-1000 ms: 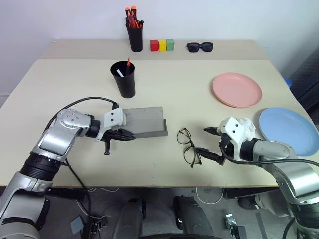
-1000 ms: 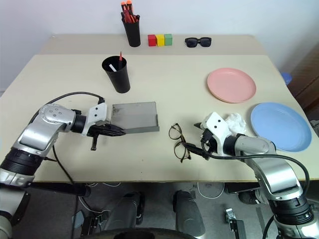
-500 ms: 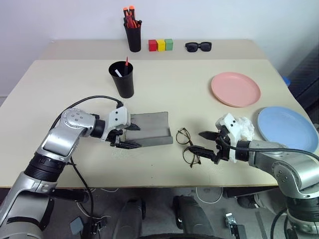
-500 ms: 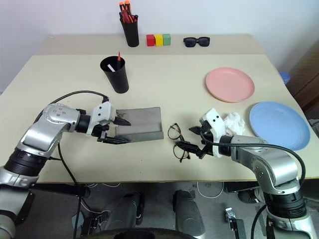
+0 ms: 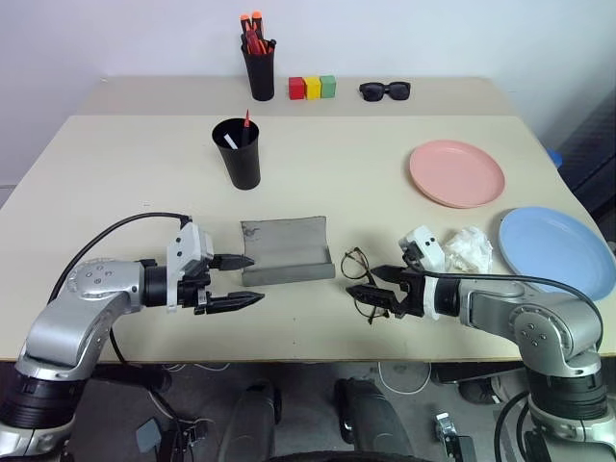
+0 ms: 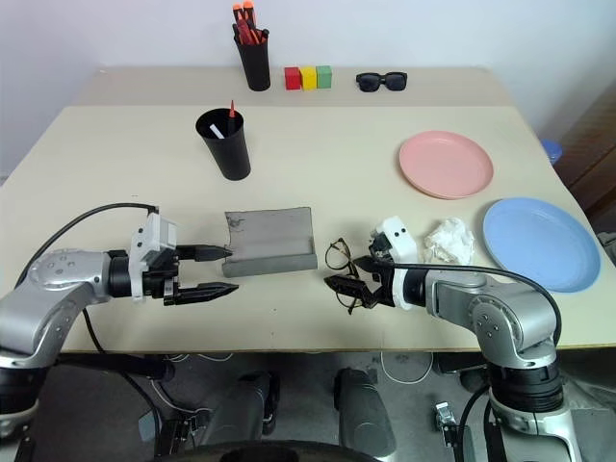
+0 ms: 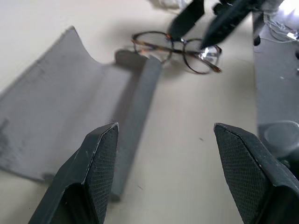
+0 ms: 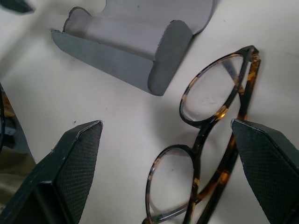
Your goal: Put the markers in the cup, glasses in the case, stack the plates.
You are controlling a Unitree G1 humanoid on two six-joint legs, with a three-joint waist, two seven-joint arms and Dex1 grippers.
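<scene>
A right gripper finger overlaps the glasses' folded temples; I need to move outward, straddle the glasses, pinch them at the bridge (image 8: 202, 132).
The tortoiseshell glasses (image 5: 355, 261) lie folded on the table just right of the grey case (image 5: 286, 246), which lies open and trough-shaped. My right gripper (image 5: 363, 280) is open and low over the glasses, one finger overlapping their folded temples, as the right wrist view (image 8: 211, 95) confirms. My left gripper (image 5: 256, 279) is open with nothing in it, a little left of the case's front corner. The black cup (image 5: 239, 159) holds the red-tipped marker (image 5: 246, 120) and the white one (image 5: 231, 141). The pink plate (image 5: 457, 173) and the blue plate (image 5: 556, 252) lie apart on the right.
A crumpled white tissue (image 5: 469, 248) sits between my right arm and the blue plate. At the back stand a black pen holder (image 5: 260, 67), three coloured blocks (image 5: 313, 87) and black sunglasses (image 5: 386, 90). The table's front edge runs a little way in front of both grippers.
My left gripper opened, let go of the case and drew back to its left. My right gripper rolled and slid left until one of its fingers overlaps the glasses' folded temples.
</scene>
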